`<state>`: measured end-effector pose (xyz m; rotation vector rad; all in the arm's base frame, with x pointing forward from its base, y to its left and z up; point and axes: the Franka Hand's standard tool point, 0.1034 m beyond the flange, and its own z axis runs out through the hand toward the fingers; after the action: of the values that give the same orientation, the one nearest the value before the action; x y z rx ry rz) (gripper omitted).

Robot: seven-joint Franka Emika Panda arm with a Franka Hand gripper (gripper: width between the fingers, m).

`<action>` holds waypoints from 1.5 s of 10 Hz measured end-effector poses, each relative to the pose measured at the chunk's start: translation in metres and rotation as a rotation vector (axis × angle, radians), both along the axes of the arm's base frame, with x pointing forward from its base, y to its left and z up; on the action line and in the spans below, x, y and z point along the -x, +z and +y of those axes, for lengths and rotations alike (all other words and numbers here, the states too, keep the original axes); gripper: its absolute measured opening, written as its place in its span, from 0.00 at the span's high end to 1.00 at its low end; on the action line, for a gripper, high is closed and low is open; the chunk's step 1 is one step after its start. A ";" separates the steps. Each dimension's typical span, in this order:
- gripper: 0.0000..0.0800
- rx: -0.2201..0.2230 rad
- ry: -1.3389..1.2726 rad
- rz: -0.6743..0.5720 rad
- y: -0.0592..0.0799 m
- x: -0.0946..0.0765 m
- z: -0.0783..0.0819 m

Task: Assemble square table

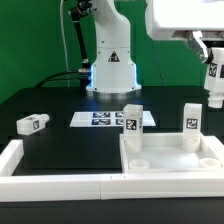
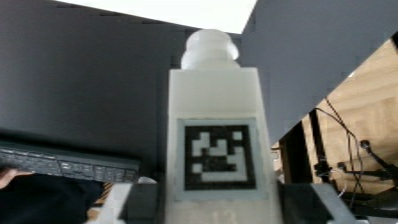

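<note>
Next, I let go of the white leg, now held upright in the air, with my gripper so that it is upright in the tabletop's near corner hole farther from the loose leg (image 1: 209, 162).
My gripper (image 1: 213, 66) hangs high at the exterior view's right, shut on a white leg (image 1: 214, 86) held upright in the air. In the wrist view this leg (image 2: 217, 110) fills the middle, tag facing the camera and round peg end pointing away, clamped between both fingers (image 2: 143, 200) of my gripper (image 2: 217, 206). The square tabletop (image 1: 170, 168) lies rim up at the front right. Two legs (image 1: 133, 119) (image 1: 190, 124) stand upright at its far corners. Another leg (image 1: 32, 124) lies on its side at the left.
The marker board (image 1: 100, 119) lies flat in front of the robot base (image 1: 110, 70). Low white border strips (image 1: 20, 165) run along the table's front and left edges. Black table surface lies between the loose leg and the tabletop.
</note>
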<state>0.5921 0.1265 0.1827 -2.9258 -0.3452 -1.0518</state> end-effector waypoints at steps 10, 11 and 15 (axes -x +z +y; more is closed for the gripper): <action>0.64 0.020 0.028 0.077 -0.055 -0.015 -0.019; 0.64 0.015 0.030 0.081 -0.059 -0.015 -0.011; 0.64 0.018 0.039 0.099 -0.077 -0.016 -0.004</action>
<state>0.6076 0.1225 0.1056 -2.9600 -0.4093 -0.8999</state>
